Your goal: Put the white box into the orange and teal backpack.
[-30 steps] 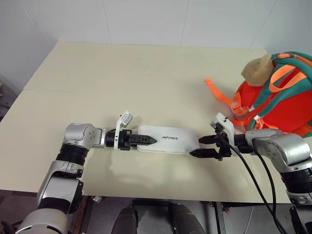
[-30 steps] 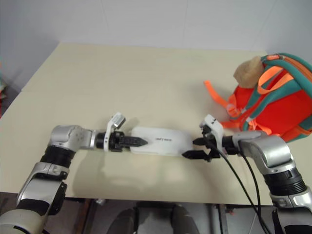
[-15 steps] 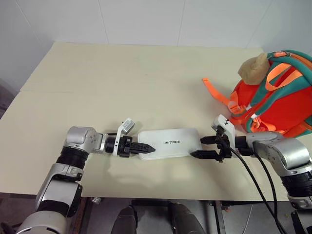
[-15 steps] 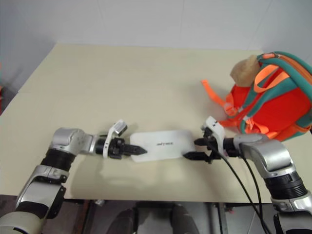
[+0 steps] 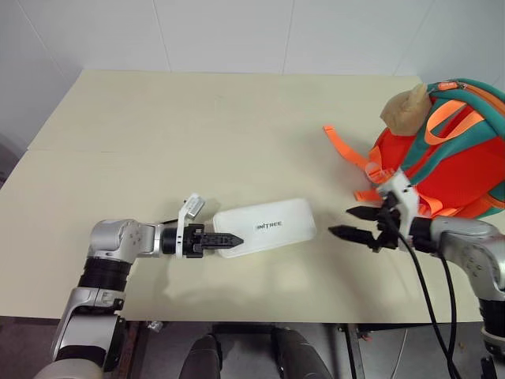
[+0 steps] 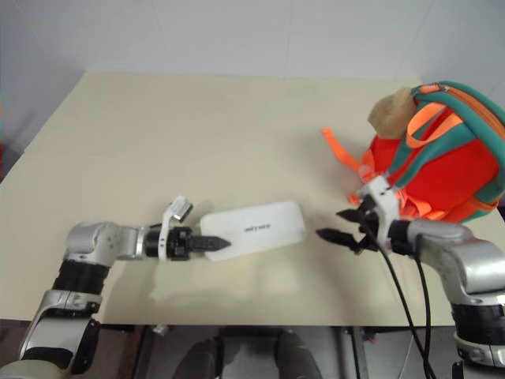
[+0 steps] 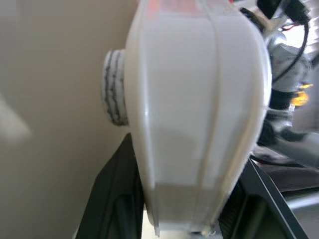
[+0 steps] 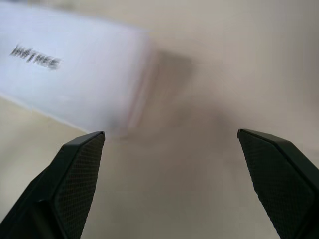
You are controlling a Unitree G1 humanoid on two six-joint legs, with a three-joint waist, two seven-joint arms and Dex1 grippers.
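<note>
The robot's right gripper will next go to the backpack's teal shoulder strap (image 5: 424, 163) and close on the lower part of that strap, near the loose orange strap.
The white box (image 5: 267, 227) with dark lettering hangs slightly above the tan table, its right end raised. My left gripper (image 5: 223, 238) is shut on the box's left end; in the left wrist view the box (image 7: 197, 109) fills the space between the black fingers (image 7: 117, 199). My right gripper (image 5: 349, 223) stands open a little to the right of the box, touching nothing, with its fingers (image 8: 75, 174) wide apart. The orange and teal backpack (image 5: 450, 166) stands at the table's right edge, a tan plush bear head on top.
A loose orange strap (image 5: 347, 150) trails from the backpack onto the table (image 5: 197, 126). The table's front edge runs just below both arms. A white wall closes the back.
My right gripper pulled back to the right and up. My left gripper closed on the box's left end, and the box tilted and shifted left.
</note>
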